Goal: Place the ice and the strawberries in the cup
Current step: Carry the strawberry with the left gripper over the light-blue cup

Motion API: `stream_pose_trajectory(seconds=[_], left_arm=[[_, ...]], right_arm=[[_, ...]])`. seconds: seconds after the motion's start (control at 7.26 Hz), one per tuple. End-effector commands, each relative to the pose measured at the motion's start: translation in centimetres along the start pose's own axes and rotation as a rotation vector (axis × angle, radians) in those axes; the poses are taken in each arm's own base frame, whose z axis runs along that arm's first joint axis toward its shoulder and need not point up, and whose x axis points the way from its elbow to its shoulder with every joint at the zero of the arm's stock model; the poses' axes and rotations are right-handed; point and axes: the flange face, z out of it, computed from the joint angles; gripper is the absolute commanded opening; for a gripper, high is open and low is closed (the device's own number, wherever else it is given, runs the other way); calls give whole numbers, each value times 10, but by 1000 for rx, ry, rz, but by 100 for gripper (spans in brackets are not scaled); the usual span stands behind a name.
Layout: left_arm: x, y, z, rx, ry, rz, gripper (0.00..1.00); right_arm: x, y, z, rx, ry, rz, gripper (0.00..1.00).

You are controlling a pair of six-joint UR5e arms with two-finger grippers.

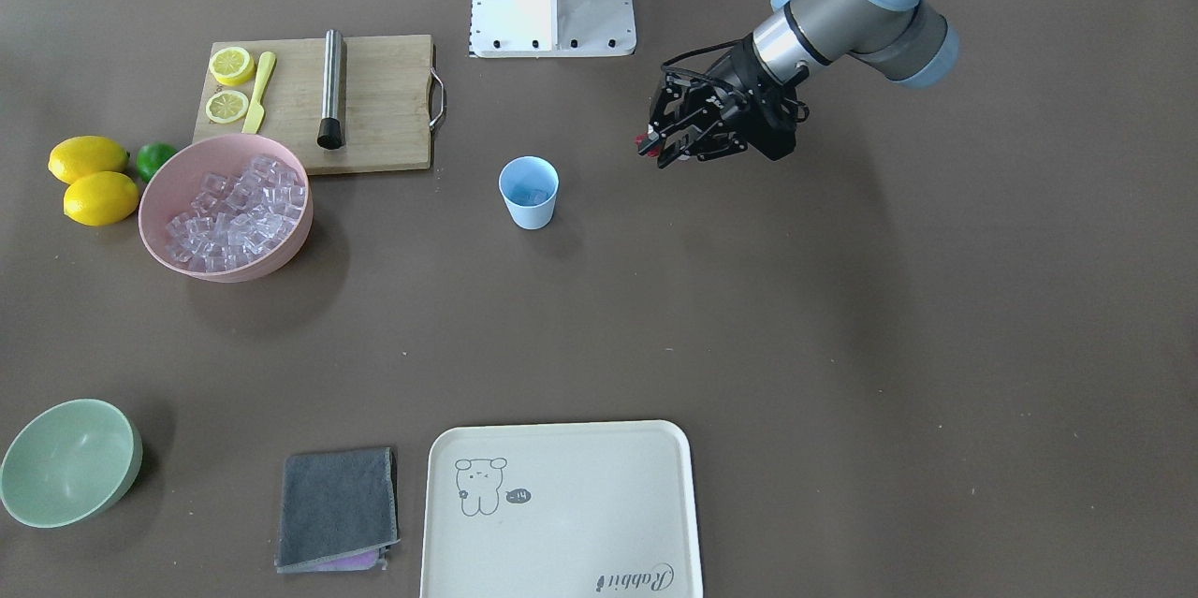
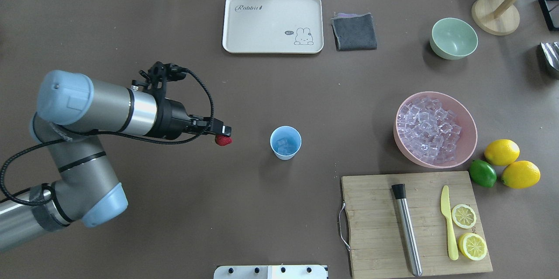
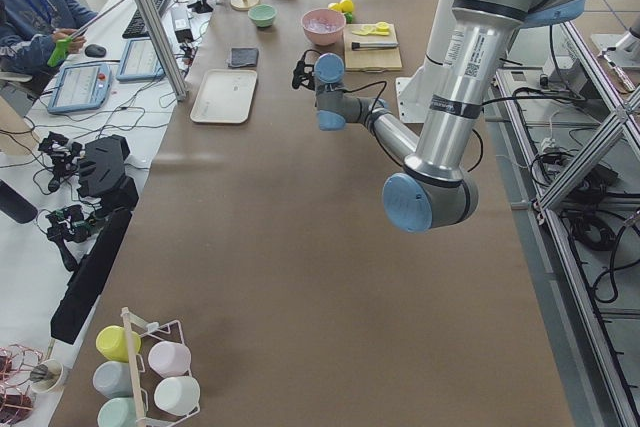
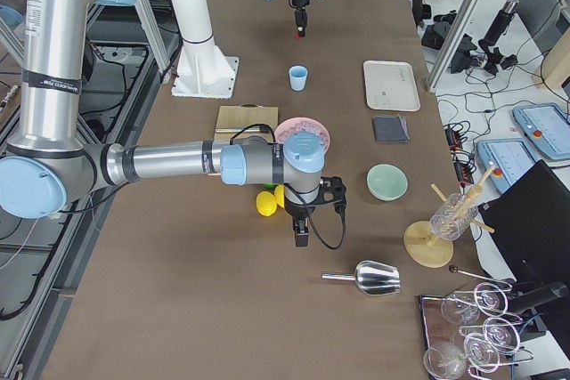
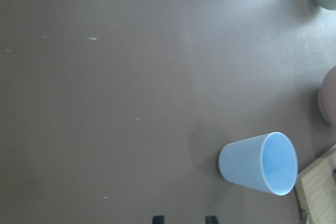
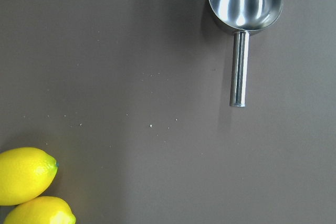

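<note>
Next, my left gripper needs to carry the strawberry up and over the light-blue cup (image 1: 533,199) (image 5: 275,163) with the clear ice cubes inside; it's too early to let go.
My left gripper (image 2: 224,134) is shut on the small red strawberry (image 2: 223,140) and holds it above the table, left of the light-blue cup (image 2: 285,142). The cup stands upright mid-table with a few clear ice cubes (image 2: 283,145) inside. The front view shows the strawberry (image 1: 644,144) at the fingertips, to the right of the cup (image 1: 529,193). The left wrist view shows the cup (image 5: 258,163) ahead. The pink bowl (image 2: 467,139) holds many ice cubes (image 2: 430,132). My right gripper (image 4: 301,239) shows only in the right side view, and I cannot tell its state.
A wooden cutting board (image 2: 375,222) with a steel muddler (image 2: 407,229), yellow knife and lemon halves lies near right. Lemons (image 2: 502,152) and a lime (image 2: 482,173) sit beside the bowl. A cream tray (image 2: 244,23), grey cloth (image 2: 353,31) and green bowl (image 2: 436,41) stand at the far edge. A metal scoop (image 6: 244,3) lies under the right wrist.
</note>
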Motion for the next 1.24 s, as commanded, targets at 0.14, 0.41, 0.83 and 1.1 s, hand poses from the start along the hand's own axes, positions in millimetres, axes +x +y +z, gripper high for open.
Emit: stream_pose_trajectory(seconds=[0.14,0.41,0.83,1.1], left_arm=[[68,14,56,56,55,-10,0],[79,2,71,87,47,-10,0],[83,-8,92,110,26,-13,0],[79,-7,97,123,13,-7,0]], right_arm=[[4,1,5,-10,1,9,100],[4,1,5,-11,-1,12,100],[6,1,8,-16,0,43,100],[9,0,11,-22,-2,50,100]])
